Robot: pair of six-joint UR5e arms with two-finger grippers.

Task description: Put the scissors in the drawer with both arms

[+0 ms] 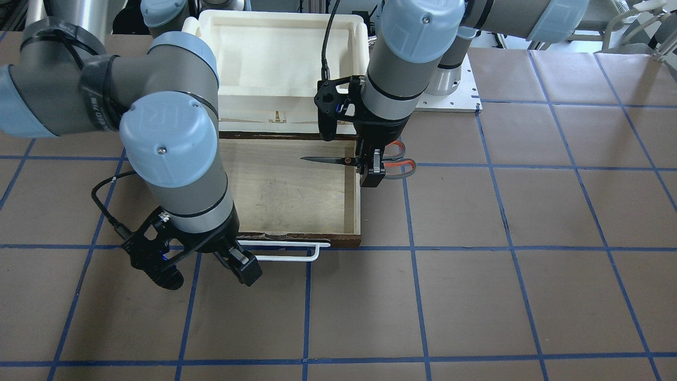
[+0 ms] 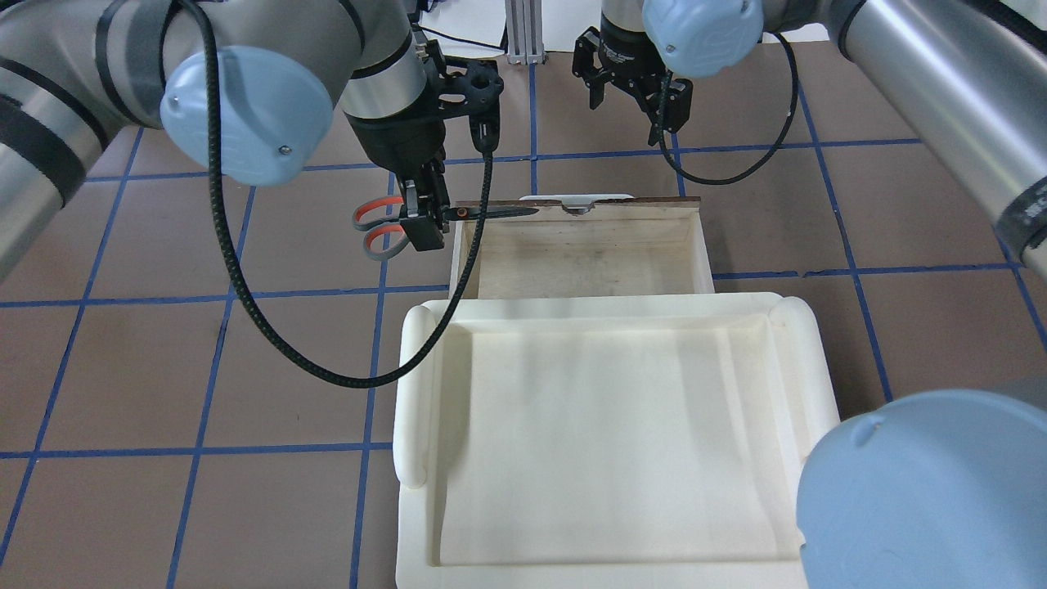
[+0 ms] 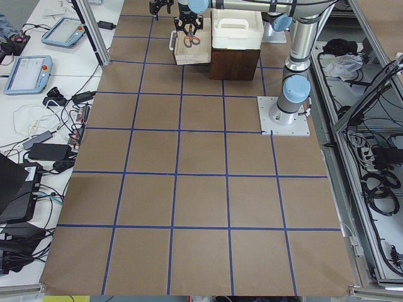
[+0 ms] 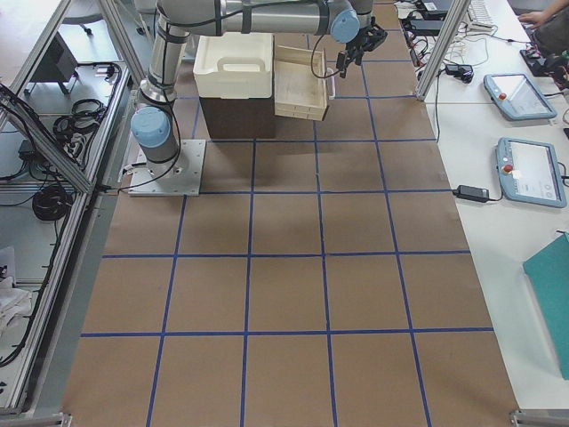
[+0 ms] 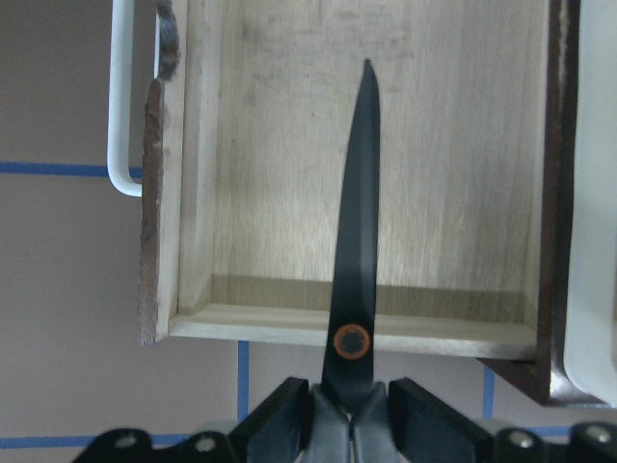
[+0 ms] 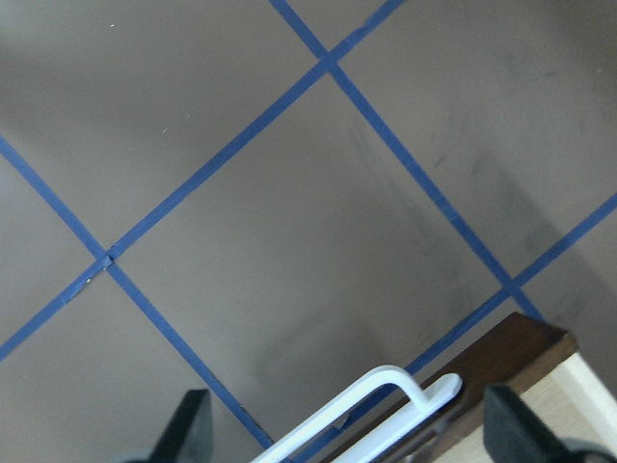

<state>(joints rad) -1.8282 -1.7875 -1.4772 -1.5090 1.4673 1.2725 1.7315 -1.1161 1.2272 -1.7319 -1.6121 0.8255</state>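
My left gripper has the scissors. I should use it to put them down flat on the middle of the drawer's pale plywood bottom (image 1: 281, 194) (image 5: 347, 92).
The drawer (image 1: 353, 203) is pulled open, its pale plywood interior (image 2: 581, 254) bare. My left gripper (image 1: 371, 168) is shut on the scissors (image 1: 330, 159) near the pivot and holds them level above the drawer's side wall. The orange-lined handles (image 2: 378, 227) stick out past the drawer and the dark blades (image 5: 357, 251) reach in over the interior. My right gripper (image 1: 235, 259) is open and empty, just beyond the white bar handle (image 1: 288, 253). In the right wrist view the handle (image 6: 371, 400) lies between its spread fingers, apart from them.
A cream-white plastic tray (image 2: 413, 393) sits on top of the cabinet behind the drawer. The brown table surface with blue grid lines (image 1: 476, 264) surrounds the cabinet. The left arm's black cable (image 2: 270, 327) loops over the table beside the tray.
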